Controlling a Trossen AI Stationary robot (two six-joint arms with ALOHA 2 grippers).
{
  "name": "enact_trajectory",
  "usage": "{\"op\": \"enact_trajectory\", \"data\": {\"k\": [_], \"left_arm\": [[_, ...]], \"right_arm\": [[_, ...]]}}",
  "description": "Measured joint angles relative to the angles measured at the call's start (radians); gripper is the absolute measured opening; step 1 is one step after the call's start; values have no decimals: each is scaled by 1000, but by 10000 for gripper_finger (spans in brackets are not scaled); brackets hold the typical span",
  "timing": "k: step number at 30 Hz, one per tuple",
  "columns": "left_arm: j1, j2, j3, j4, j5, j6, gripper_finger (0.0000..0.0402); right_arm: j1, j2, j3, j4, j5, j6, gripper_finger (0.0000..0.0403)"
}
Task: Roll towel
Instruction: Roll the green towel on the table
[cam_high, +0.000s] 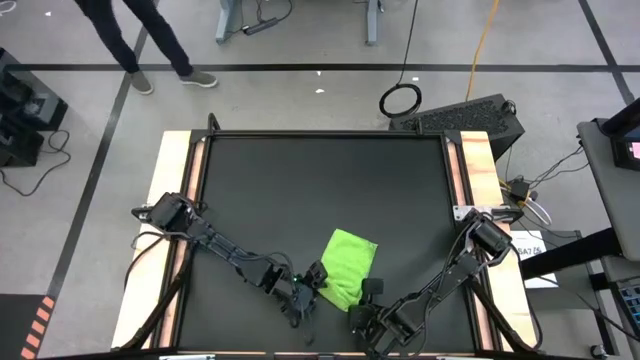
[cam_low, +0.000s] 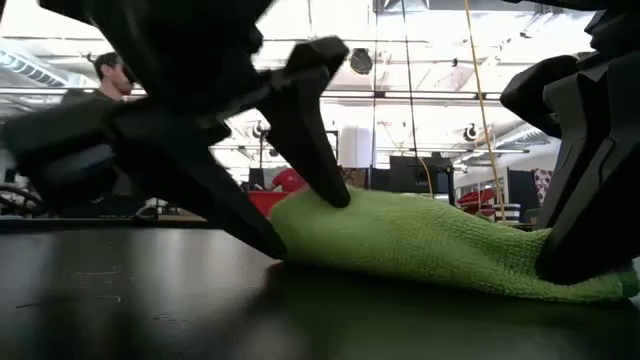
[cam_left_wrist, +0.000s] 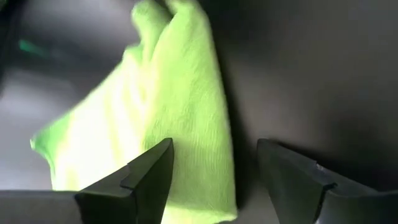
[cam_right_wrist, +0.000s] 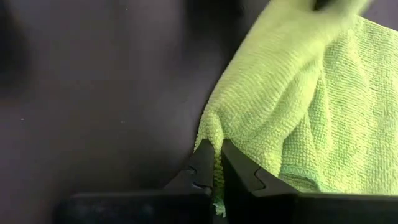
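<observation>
The towel is lying crooked between my grippers, so my left gripper should take the rolled edge's end (cam_low: 292, 228) and pull it straighter before I carry on rolling.
The lime-green towel (cam_high: 348, 266) lies bunched on the black table near its front edge. It also shows in the low view (cam_low: 430, 240). My left gripper (cam_high: 312, 283) is open at the towel's left side. My right gripper (cam_high: 366, 293) is shut on the towel at its near right end. The towel rests on the table by its underside. My left gripper stands open astride the towel's left edge, slanting down from the table's left. One fingertip (cam_low: 335, 192) touches the top of the bunched cloth; the other (cam_low: 268, 240) stands on the table beside the edge (cam_left_wrist: 227, 180). My right gripper pinches the towel's near corner (cam_right_wrist: 214, 127) between its two fingertips, coming low from the table's near right. The fingers have an edge of the cloth; one layer or several, I cannot tell. The towel lies on the table beyond the fingers, slack.
The bare black tabletop (cam_high: 320, 190) stretches toward the far edge. Wooden rails (cam_high: 178, 200) run along the left and right sides. A person (cam_high: 150, 40) walks on the floor beyond the table, and a person (cam_low: 110, 70) shows in the room behind.
</observation>
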Motion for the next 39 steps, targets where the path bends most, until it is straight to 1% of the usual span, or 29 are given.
{"op": "enact_trajectory", "data": {"k": [2,6,9,14,20,24,26,28,31,33,35,39], "left_arm": [[25,0,0,-15,15,-49,238],[75,4,0,-33,114,-149,237],[90,16,3,-40,149,-176,226],[93,37,5,-40,191,-184,182],[90,44,4,-48,202,-187,109],[95,45,3,-52,225,-228,53],[103,46,3,-52,250,-258,29],[114,46,3,-52,280,-294,14],[142,47,2,-47,350,-375,13],[168,47,2,-46,425,-435,13],[197,48,2,-48,501,-497,13],[247,50,1,-39,639,-595,13]], "right_arm": [[0,0,0,3,-2,-1,2],[0,0,1,11,-22,-2,2],[0,0,1,11,-25,-2,3],[0,-4,1,10,-35,-10,19],[1,-24,1,-15,-30,-25,47],[17,-61,0,-58,56,-38,83],[35,-79,0,-72,113,-74,110],[58,-88,0,-69,170,-130,139],[93,-85,0,-56,236,-223,179],[112,-71,0,-41,262,-275,197],[123,-49,0,-12,277,-322,207],[130,-4,0,53,325,-395,209]]}}
